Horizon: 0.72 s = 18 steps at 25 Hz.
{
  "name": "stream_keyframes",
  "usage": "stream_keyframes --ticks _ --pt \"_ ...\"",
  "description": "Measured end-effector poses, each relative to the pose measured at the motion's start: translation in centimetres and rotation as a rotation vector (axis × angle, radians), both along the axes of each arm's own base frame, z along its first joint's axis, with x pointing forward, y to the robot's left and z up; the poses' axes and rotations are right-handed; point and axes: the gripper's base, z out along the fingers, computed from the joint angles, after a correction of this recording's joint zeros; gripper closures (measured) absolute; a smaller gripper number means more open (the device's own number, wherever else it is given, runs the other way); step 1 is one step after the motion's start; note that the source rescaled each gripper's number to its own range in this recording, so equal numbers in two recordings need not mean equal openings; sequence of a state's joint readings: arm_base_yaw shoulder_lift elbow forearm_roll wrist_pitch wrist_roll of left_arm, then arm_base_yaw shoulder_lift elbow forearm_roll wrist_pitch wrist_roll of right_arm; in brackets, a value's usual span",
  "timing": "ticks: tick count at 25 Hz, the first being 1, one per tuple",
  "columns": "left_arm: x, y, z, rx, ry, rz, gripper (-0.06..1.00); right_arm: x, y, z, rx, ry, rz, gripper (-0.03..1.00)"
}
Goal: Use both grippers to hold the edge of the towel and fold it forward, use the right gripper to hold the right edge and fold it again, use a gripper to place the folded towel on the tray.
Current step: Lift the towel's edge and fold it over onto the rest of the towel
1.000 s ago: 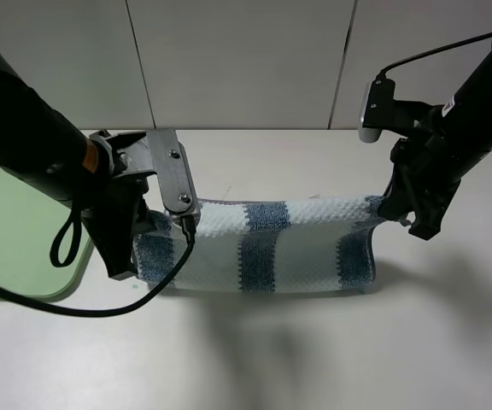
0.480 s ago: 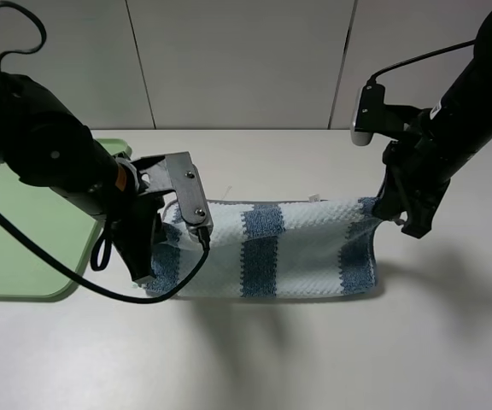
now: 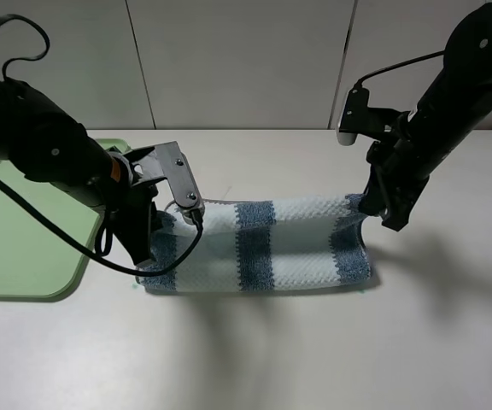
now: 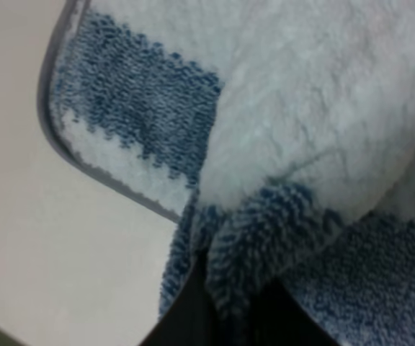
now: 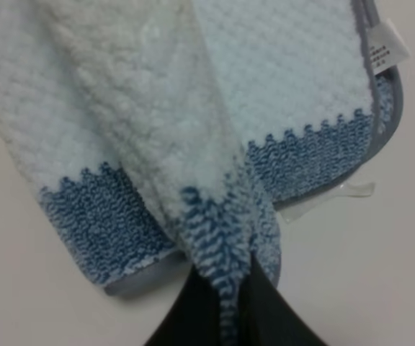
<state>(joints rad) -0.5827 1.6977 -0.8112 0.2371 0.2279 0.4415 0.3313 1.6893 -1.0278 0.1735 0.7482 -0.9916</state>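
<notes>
I should release the towel's lifted corner with my left gripper on the bottom layer's far blue corner (image 3: 174,206) (image 4: 110,119), along the grey hem.
The blue-grey and white striped towel (image 3: 272,243) lies across the middle of the table with one long side lifted and doubled over the rest. My left gripper (image 3: 154,243) is shut on the towel's left end. My right gripper (image 3: 372,207) is shut on its right end. In the left wrist view the black jaws (image 4: 225,292) pinch a bunched blue stripe, and the grey hem, the edge of the towel (image 4: 70,155), curves below. In the right wrist view the jaws (image 5: 229,292) pinch a blue corner above the hem (image 5: 389,108). The pale green tray (image 3: 24,239) sits at far left.
A white care label (image 5: 384,40) sticks out at the towel's hem. The left arm's black cable (image 3: 75,252) loops over the tray's right rim. A grey panelled wall (image 3: 246,60) stands behind the table.
My right gripper has moved left with its towel corner. The left arm has swung and settled lower over the towel's left end. The lifted side has slackened onto the layer below.
</notes>
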Motion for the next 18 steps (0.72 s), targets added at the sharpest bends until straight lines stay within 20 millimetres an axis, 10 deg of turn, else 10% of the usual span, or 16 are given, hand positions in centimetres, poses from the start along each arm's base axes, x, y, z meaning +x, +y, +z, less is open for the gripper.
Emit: stream_keyframes --ticks 18 --pt "0.8 -0.68 0.37 -0.066 -0.099 -0.044 0.94 1.06 0.05 0.03 0.0 -0.108 0.002 0.97"
